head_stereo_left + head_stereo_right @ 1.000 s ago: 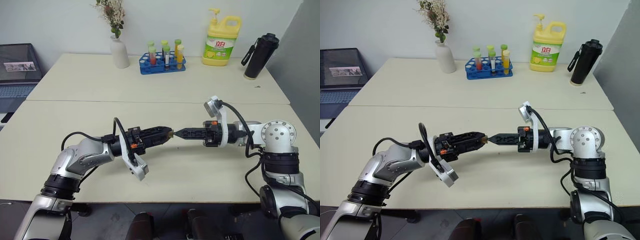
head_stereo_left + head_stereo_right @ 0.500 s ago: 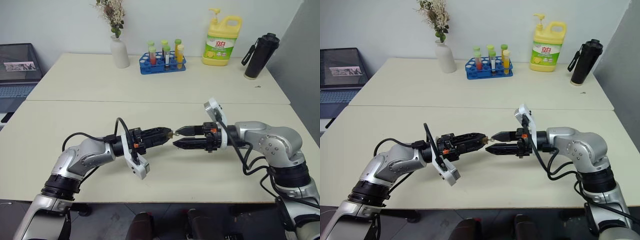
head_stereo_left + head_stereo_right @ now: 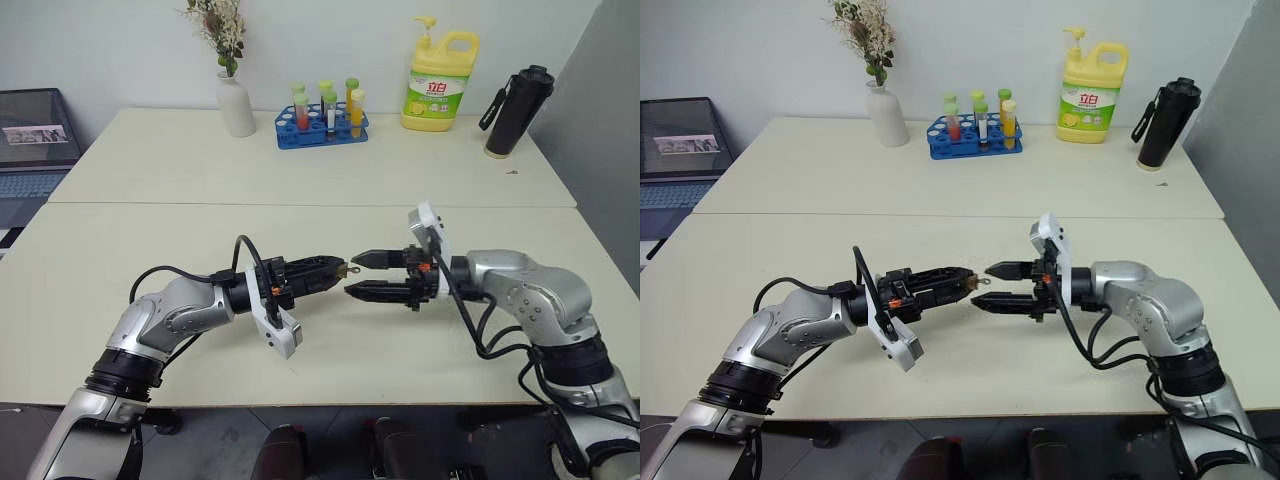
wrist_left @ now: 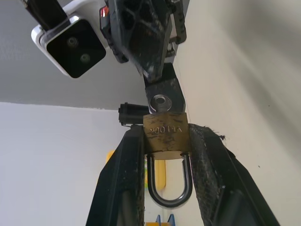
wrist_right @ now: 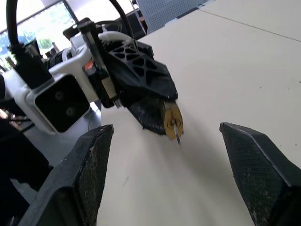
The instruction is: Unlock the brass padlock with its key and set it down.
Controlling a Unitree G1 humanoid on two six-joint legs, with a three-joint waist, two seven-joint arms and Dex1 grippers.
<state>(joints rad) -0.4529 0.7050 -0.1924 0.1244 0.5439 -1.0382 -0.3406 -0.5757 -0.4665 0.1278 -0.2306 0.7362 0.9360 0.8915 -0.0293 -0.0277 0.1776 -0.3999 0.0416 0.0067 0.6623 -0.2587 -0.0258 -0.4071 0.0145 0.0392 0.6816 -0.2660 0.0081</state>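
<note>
The silver shackle lies back between my left gripper's fingers, so my right gripper will grab the padlock's body (image 5: pixel 172 119), freeing my left gripper to open the shackle.
The small brass padlock (image 4: pixel 166 136) is pinched between the two fingers of my left gripper (image 3: pixel 337 268), which is held level above the table and points right. Its silver shackle (image 4: pixel 168 188) lies back between the fingers, both legs meeting the body. The silvery key (image 4: pixel 160 101) sticks out of the padlock's front end. My right gripper (image 3: pixel 357 275) faces the left one, open, with one finger on the far side of the key and one on the near side, touching neither. In the right wrist view the padlock (image 5: pixel 170 118) and the key (image 5: pixel 177 133) show between the spread fingers (image 5: pixel 91 172).
Along the far table stand a white vase with dried flowers (image 3: pixel 236 100), a blue rack of test tubes (image 3: pixel 322 118), a yellow detergent bottle (image 3: pixel 439 70) and a black bottle (image 3: pixel 512 100). A laptop (image 3: pixel 35 135) sits at far left. A seam (image 3: pixel 300 205) joins the two tables.
My right gripper was shut on the key a second ago. It has let go, opened wide and rolled at the wrist. The left gripper and padlock have stayed put.
</note>
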